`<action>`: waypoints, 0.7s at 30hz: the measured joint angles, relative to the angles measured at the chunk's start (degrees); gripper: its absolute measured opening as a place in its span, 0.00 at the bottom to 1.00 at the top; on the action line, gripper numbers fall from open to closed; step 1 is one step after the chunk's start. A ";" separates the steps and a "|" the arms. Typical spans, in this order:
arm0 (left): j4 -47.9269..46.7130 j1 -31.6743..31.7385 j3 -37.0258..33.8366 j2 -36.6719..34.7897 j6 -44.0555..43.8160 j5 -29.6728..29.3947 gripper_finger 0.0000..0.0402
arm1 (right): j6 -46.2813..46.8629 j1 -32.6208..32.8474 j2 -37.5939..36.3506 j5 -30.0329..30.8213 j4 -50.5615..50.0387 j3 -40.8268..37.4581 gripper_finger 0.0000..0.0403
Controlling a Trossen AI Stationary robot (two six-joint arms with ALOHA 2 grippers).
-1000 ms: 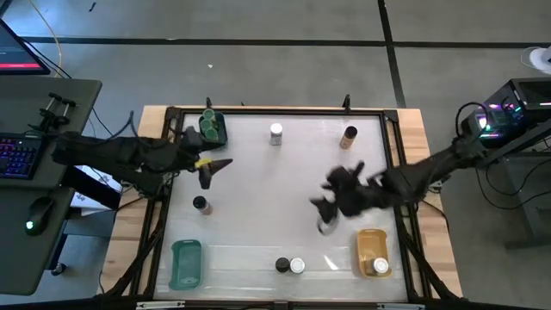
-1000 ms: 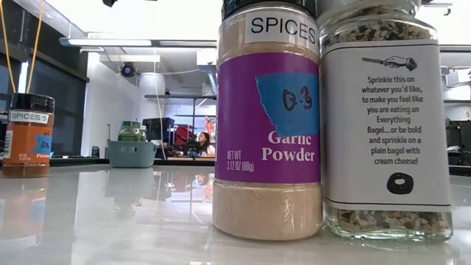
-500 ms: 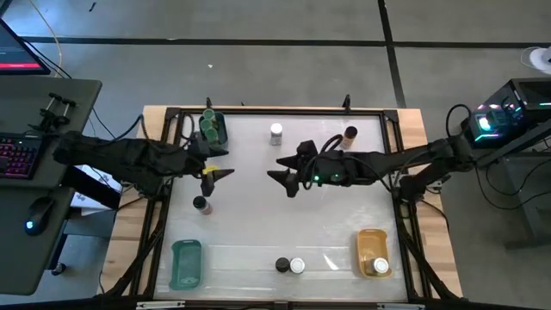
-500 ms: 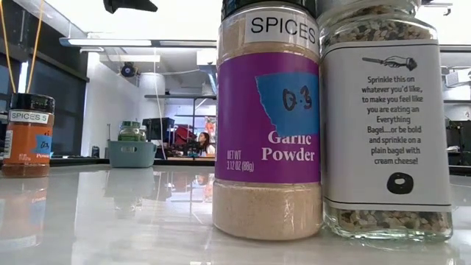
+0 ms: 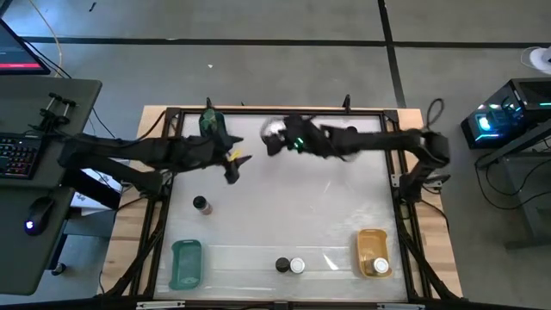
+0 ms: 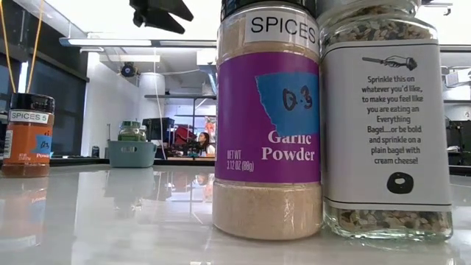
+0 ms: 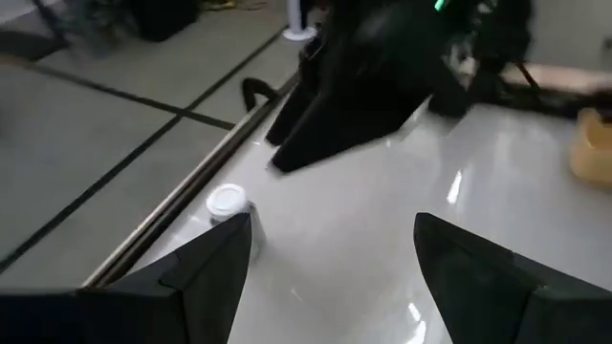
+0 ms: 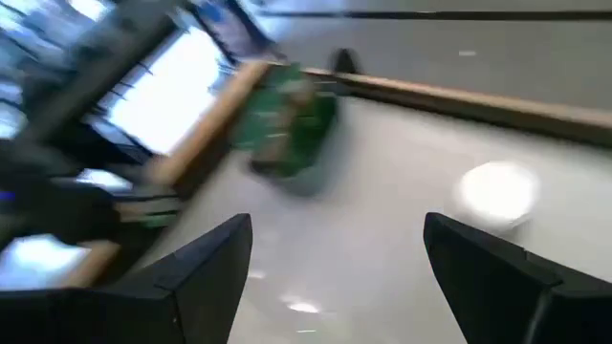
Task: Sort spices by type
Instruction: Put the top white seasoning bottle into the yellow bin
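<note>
The top of the white-lidded jar (image 5: 273, 127) (image 8: 497, 199) near the far edge of the table is the next place my right gripper will go to and take hold.
Spice jars stand scattered on the white table. A white-lidded jar (image 5: 274, 129) is near the far edge, a dark-lidded one (image 5: 201, 205) at the left, and a dark and a white one (image 5: 289, 265) at the near edge. Green-lidded jars sit in a teal tray (image 5: 212, 127) at the far left. My right gripper (image 5: 269, 145) hangs open just beside the white-lidded jar (image 8: 497, 191). My left gripper (image 5: 238, 164) hangs open a little to its left, with the same jar (image 7: 228, 203) ahead of it.
An empty teal tray (image 5: 185, 263) lies at the near left. An orange tray (image 5: 372, 251) at the near right holds a white-lidded jar. My right arm reaches over a brown-lidded jar (image 5: 350, 133) along the far edge. A metal frame (image 5: 164, 172) rims the table. The two grippers are close together.
My right gripper has swung fast from the middle right of the table to the far edge by the white-lidded jar. My left gripper has moved a little toward the table's right. Both stay open. No jar has moved.
</note>
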 joint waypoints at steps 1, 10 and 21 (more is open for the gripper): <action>0.84 1.13 0.00 0.39 -1.27 0.00 0.69 | -1.56 -1.61 1.99 -0.05 -2.88 2.36 0.76; 6.73 6.57 0.00 0.89 -17.96 -0.13 0.69 | -14.64 -11.12 16.74 -0.39 -23.51 23.29 0.76; 6.36 6.72 0.00 0.85 -10.14 0.89 0.69 | -10.44 -11.13 23.63 -4.14 -33.25 30.97 0.76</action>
